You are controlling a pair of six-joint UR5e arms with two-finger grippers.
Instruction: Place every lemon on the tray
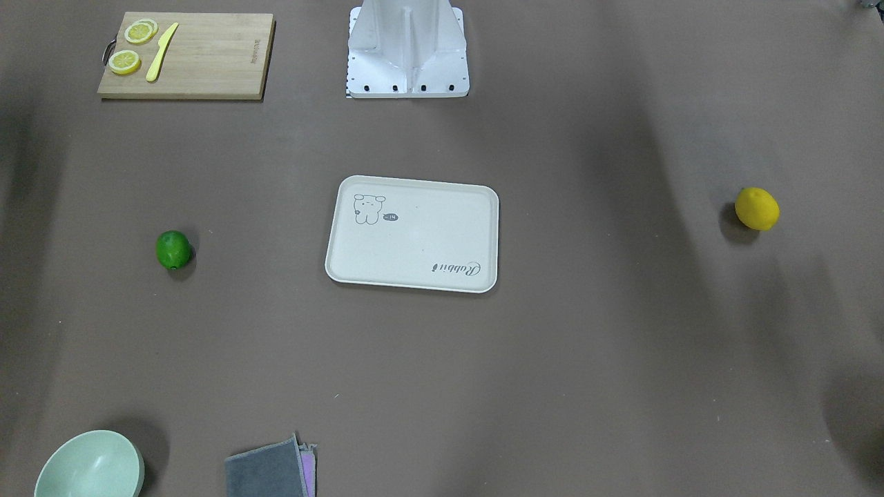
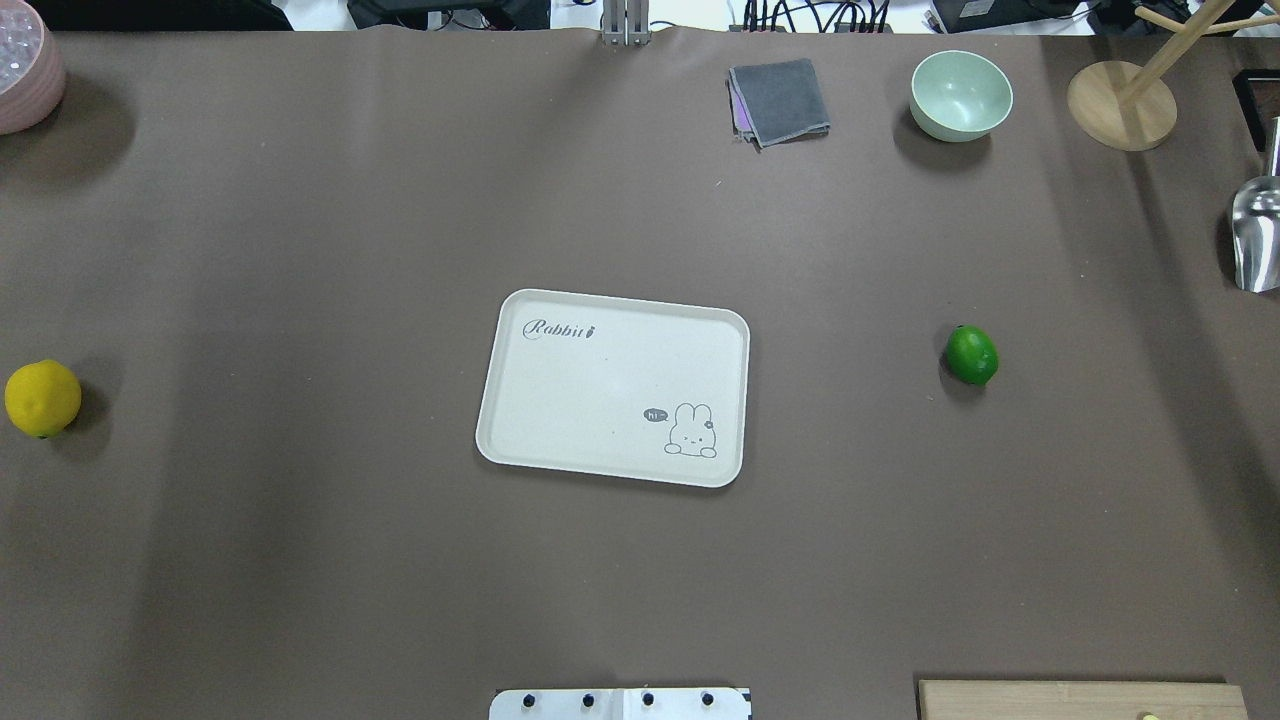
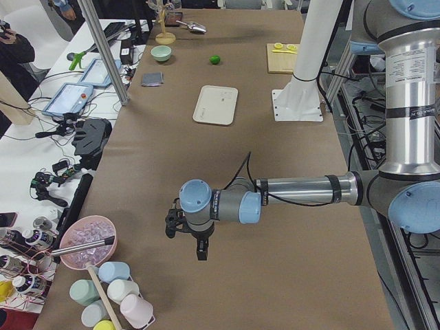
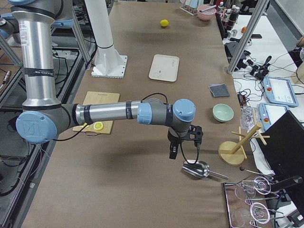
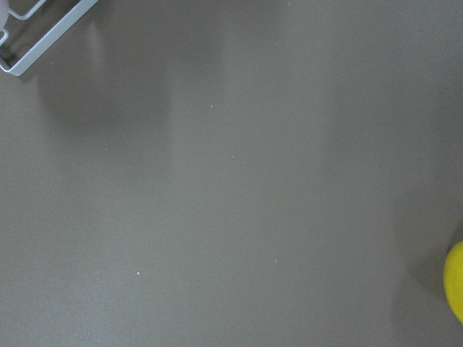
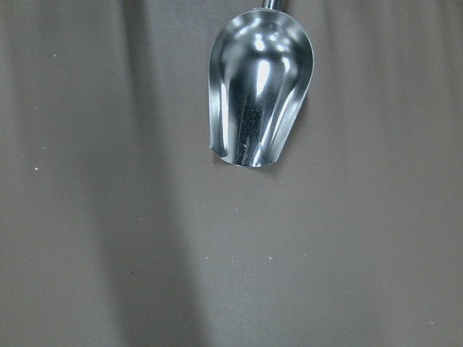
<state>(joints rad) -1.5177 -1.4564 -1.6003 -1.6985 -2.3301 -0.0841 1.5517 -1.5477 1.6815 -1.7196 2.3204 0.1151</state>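
Note:
My left gripper needs to move to the yellow lemon next and close around the lemon's middle (image 1: 756, 210) (image 5: 457, 283).
The cream tray (image 2: 612, 388) lies flat at the table's middle with nothing on it. The yellow lemon (image 2: 42, 398) sits on the table far to the tray's left, and its edge shows in the left wrist view (image 5: 457, 283). The green lemon (image 2: 971, 355) sits on the table to the tray's right. My left gripper (image 3: 199, 247) hangs above the table near the left end, past the yellow lemon. My right gripper (image 4: 173, 152) hangs near the right end. Both show only in the side views, so I cannot tell whether they are open or shut.
A metal scoop (image 6: 260, 90) lies right under the right wrist. A wooden cutting board (image 1: 186, 55) holds lemon slices and a yellow knife. A green bowl (image 2: 960, 95), a grey cloth (image 2: 778, 100), a wooden stand (image 2: 1120, 105) and a pink bowl (image 2: 25, 70) line the far edge.

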